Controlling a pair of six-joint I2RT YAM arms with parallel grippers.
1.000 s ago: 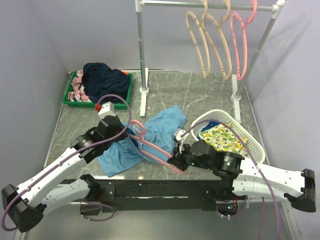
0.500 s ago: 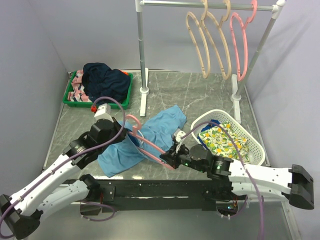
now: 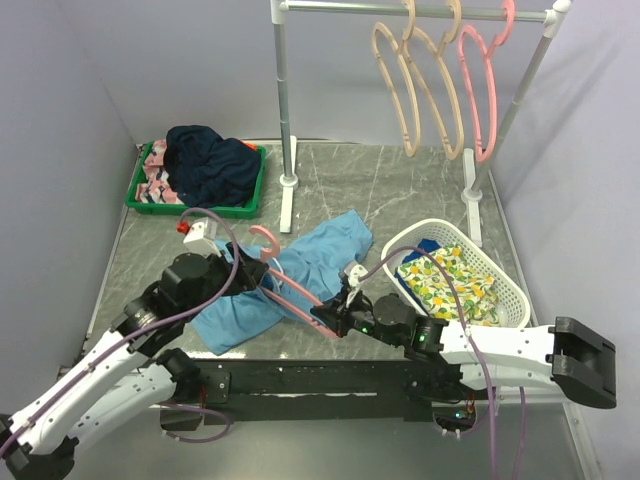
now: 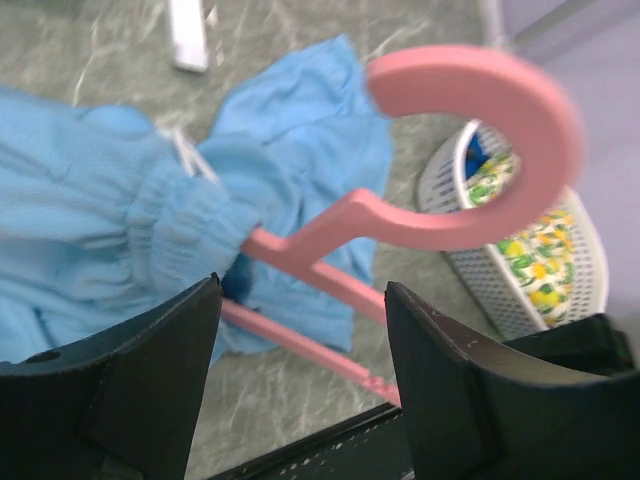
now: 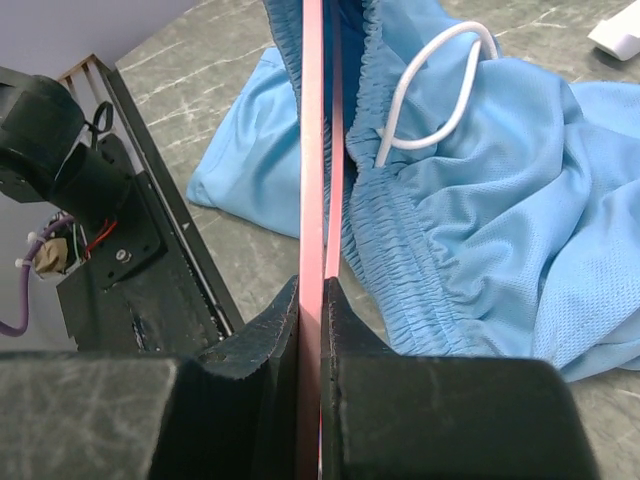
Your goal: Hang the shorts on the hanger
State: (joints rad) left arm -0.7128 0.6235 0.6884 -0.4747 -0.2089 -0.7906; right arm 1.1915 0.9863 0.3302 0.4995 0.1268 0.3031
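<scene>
Next, my left gripper grips the pink hanger's neck (image 3: 267, 257) (image 4: 328, 229), under the hook, at the spot where it meets the bunched waistband of the light-blue shorts.
The light-blue shorts (image 3: 320, 255) lie crumpled on the table between the arms, with the white drawstring (image 5: 440, 70) showing. The pink hanger (image 3: 290, 290) lies tilted across them, its hook (image 4: 450, 75) raised at the left. Its neck runs into the bunched waistband (image 4: 180, 215). My right gripper (image 3: 328, 320) is shut on the hanger's upper bar (image 5: 312, 150). My left gripper (image 3: 258, 274) stands open just short of the hook. Nothing is between its fingers (image 4: 150, 370). The shorts (image 5: 500, 200) spread to the right of the bar.
A white basket (image 3: 500, 275) with lemon-print cloth sits at the right. At the back left a green tray (image 3: 140, 200) holds a dark navy garment. The rack's rail (image 3: 420, 10) carries tan hangers and another pink one (image 3: 478, 90). Its posts stand behind the shorts.
My left gripper has opened, let go and drawn back to the left. My right gripper has slid left with the hanger still clamped.
</scene>
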